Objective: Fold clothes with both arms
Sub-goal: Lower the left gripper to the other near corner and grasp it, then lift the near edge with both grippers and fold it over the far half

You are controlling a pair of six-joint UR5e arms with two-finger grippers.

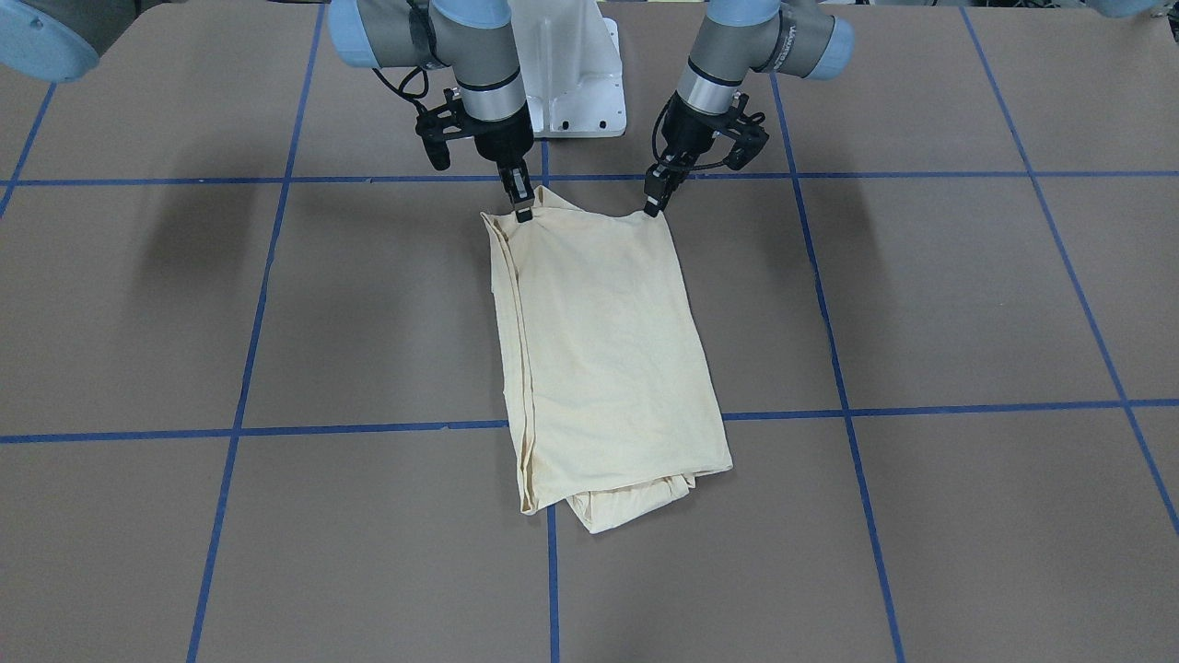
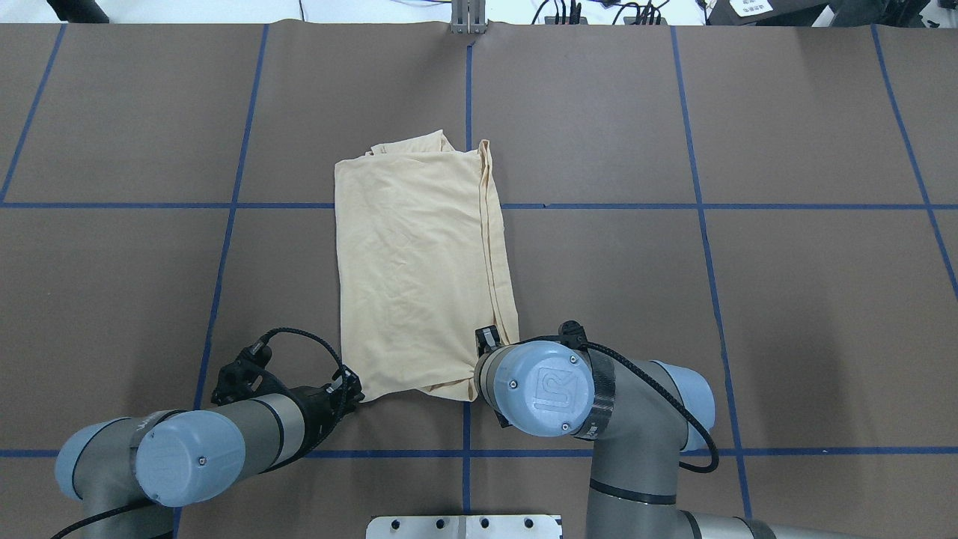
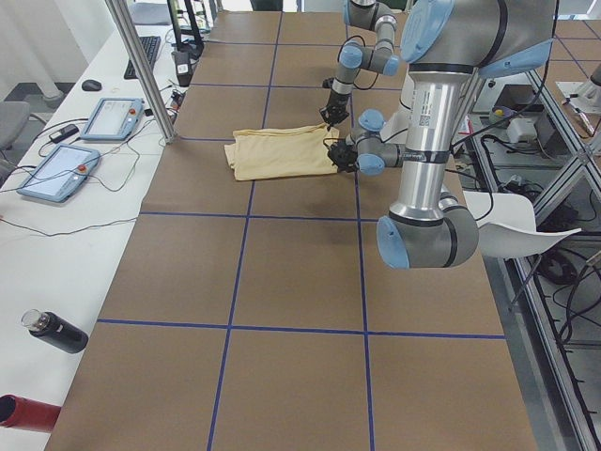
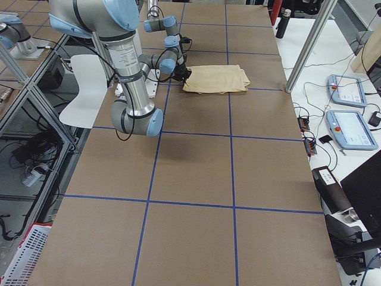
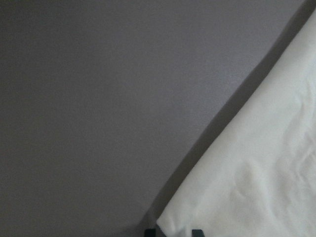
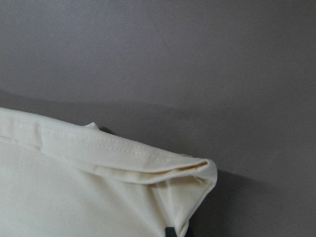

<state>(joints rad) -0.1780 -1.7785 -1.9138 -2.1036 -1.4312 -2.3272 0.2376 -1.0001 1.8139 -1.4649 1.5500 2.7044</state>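
Note:
Next, I should close my left gripper on the T-shirt's near corner, as it's too early to release it at the shirt's far end.
The pale cream-yellow T-shirt (image 1: 603,350) lies folded into a long rectangle on the brown table; its print and neck label are hidden. It also shows in the overhead view (image 2: 415,262). My left gripper (image 1: 653,208) is still open around the shirt's near corner on my left side (image 2: 358,394); the left wrist view shows cloth (image 5: 256,173) between the fingertips. My right gripper (image 1: 523,214) is shut on the other near corner (image 2: 486,338), and the hemmed corner fills the right wrist view (image 6: 74,197). The corner at my left gripper still lies on the table.
The white pedestal base (image 1: 576,74) stands just behind the grippers. Blue tape lines (image 1: 368,428) grid the table. Beside the table stand a metal post (image 3: 141,66), two teach pendants (image 3: 56,172) and a black bottle (image 3: 56,331).

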